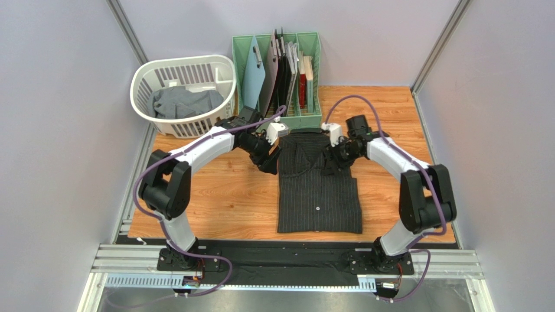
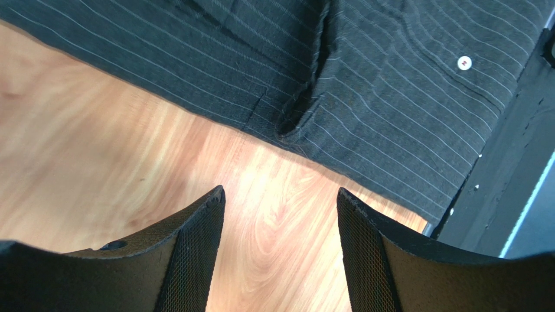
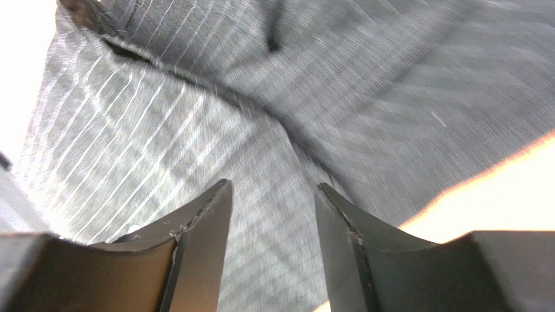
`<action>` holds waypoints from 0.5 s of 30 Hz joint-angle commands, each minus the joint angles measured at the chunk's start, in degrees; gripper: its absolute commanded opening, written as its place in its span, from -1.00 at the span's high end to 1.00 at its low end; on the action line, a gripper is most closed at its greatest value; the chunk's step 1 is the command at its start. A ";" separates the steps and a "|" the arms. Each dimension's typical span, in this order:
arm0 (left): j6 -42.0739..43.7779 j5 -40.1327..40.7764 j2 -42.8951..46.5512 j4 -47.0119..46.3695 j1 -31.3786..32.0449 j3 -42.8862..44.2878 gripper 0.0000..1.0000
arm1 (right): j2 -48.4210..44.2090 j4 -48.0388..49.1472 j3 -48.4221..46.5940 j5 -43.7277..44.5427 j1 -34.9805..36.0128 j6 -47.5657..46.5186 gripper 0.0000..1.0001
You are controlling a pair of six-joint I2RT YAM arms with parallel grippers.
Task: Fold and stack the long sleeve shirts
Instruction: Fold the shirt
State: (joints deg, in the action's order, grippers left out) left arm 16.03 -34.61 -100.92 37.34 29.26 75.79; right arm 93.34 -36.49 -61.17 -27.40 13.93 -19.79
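My right gripper will move across and pinch that layer's corner [image 1: 354, 179], as it is over the black shirt's top layer, in from the shirt's side edge.
The black pinstriped shirt [image 1: 319, 195] lies on the wooden table [image 1: 215, 195], folded into a narrow rectangle with its collar towards the back. A plain grey shirt [image 1: 185, 101] sits crumpled in the white basket. My left gripper [image 1: 269, 166] is at the black shirt's upper left edge. In the left wrist view it [image 2: 280, 195] is open over bare wood, and the shirt's edge [image 2: 391, 84] lies just beyond the fingertips. My right gripper [image 1: 332, 159] is over the shirt's upper right. In the right wrist view it [image 3: 272, 188] is open, close above the striped cloth [image 3: 195, 130].
The white laundry basket [image 1: 146, 75] stands at the back left. A green rack [image 1: 244, 45] of flat boards and folders stands behind the shirt. Grey walls close in both sides. A black strip runs along the table's near edge [image 1: 260, 246].
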 commanded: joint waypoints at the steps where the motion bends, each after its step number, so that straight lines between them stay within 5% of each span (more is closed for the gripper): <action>1: -5.47 -3.53 -3.48 -2.01 0.19 2.61 -0.39 | -7.29 -9.28 -1.33 -2.13 -6.53 0.28 -0.14; 8: -8.47 -11.60 -7.01 -3.41 1.42 2.61 -0.39 | -4.49 -14.22 1.40 1.21 -13.58 0.10 -0.20; 15: -10.05 -11.10 -8.32 -4.03 3.18 1.82 -0.39 | 2.10 -14.75 0.44 -0.64 -18.06 2.39 -0.22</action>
State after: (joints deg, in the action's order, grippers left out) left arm 8.12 -43.53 -108.36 34.79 31.68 76.38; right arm 93.47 -49.93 -60.20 -26.92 -3.73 -19.18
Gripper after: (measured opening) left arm 0.695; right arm 0.606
